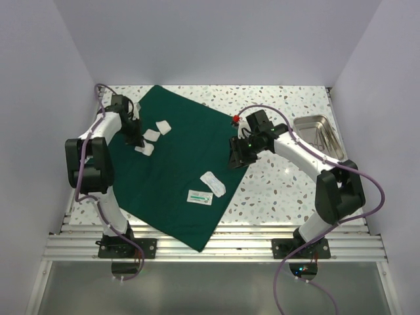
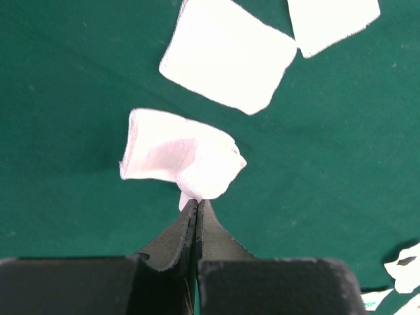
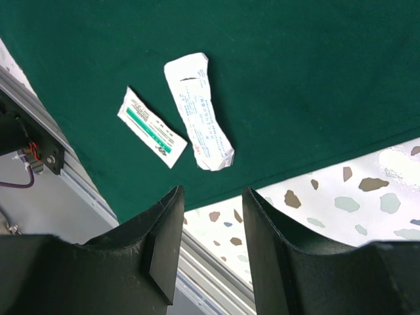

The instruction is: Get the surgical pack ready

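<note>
My left gripper pinches only a crumpled tip, so I will open and take the gauze pad by its flat end (image 2: 130,147) before lifting.
The surgical pack is a dark green drape (image 1: 187,164) spread flat as a broad sheet on the table, also seen in the left wrist view (image 2: 328,164) and the right wrist view (image 3: 295,65). My left gripper (image 1: 139,140) (image 2: 197,202) is shut on a corner of a crumpled white gauze pad (image 2: 177,157) (image 1: 144,149) over the drape's far left part. Two flat gauze squares (image 2: 226,56) (image 2: 331,20) lie just beyond it. My right gripper (image 1: 235,157) (image 3: 211,190) hangs open and empty above the drape's right edge.
A long white packet (image 1: 214,184) (image 3: 199,111) and a green-striped white packet (image 1: 199,197) (image 3: 151,126) lie on the drape near its front. A shiny steel tray (image 1: 319,136) sits at the far right of the speckled table (image 1: 282,190). The aluminium rail (image 1: 216,244) runs along the near edge.
</note>
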`<state>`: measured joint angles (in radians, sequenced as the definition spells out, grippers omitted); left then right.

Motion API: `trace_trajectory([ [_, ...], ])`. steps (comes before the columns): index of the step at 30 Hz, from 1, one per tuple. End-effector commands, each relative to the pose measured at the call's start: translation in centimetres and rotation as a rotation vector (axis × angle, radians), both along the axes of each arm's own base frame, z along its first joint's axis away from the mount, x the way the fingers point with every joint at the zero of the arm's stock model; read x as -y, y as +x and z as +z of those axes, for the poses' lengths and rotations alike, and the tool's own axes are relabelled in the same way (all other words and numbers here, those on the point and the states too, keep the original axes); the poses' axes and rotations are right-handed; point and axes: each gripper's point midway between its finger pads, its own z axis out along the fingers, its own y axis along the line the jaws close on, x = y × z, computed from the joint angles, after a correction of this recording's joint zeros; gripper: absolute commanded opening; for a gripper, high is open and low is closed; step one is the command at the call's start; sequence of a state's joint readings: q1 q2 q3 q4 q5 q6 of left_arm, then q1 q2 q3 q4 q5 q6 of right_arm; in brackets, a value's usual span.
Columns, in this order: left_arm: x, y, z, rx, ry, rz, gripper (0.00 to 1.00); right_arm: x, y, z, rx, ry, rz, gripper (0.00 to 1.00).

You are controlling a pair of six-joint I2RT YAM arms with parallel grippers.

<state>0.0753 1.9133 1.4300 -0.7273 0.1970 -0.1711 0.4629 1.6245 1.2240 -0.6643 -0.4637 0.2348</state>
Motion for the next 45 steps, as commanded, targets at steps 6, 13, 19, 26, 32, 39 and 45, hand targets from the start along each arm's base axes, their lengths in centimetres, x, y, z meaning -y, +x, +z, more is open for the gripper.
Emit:
trace_trajectory([
  [6, -1.1, 2.7, 0.8, 0.053, 0.036, -0.003, 0.0, -0.5, 0.9, 1.1, 0.036, 0.023, 0.014, 0.44],
  [13, -2.2, 2.6, -0.4, 0.026, 0.043, 0.016, 0.0, -0.6, 0.9, 1.0, 0.031, 0.022, 0.016, 0.45],
  [19, -3.2, 2.3, -1.1, 0.006, 0.061, 0.037, 0.0, -0.6, 1.0, 0.9, 0.025, 0.022, 0.016, 0.44],
  [26, -3.9, 2.8, -1.8, -0.005, 0.082, 0.053, 0.0, -0.7, 1.1, 0.7, 0.016, 0.023, 0.017, 0.44],
  [32, -4.7, 3.2, -0.8, 0.017, 0.115, 0.09, 0.26, -0.8, 1.1, 0.6, 0.012, 0.025, 0.017, 0.44],
  [39, -5.5, 2.7, 1.1, 0.064, 0.169, 0.124, 0.44, -0.8, 1.0, 0.7, 0.014, 0.029, 0.019, 0.44],
  [45, -4.3, 2.1, -1.0, 0.018, 0.099, 0.112, 0.44, -0.9, 1.0, 0.8, 0.014, 0.031, 0.02, 0.44],
])
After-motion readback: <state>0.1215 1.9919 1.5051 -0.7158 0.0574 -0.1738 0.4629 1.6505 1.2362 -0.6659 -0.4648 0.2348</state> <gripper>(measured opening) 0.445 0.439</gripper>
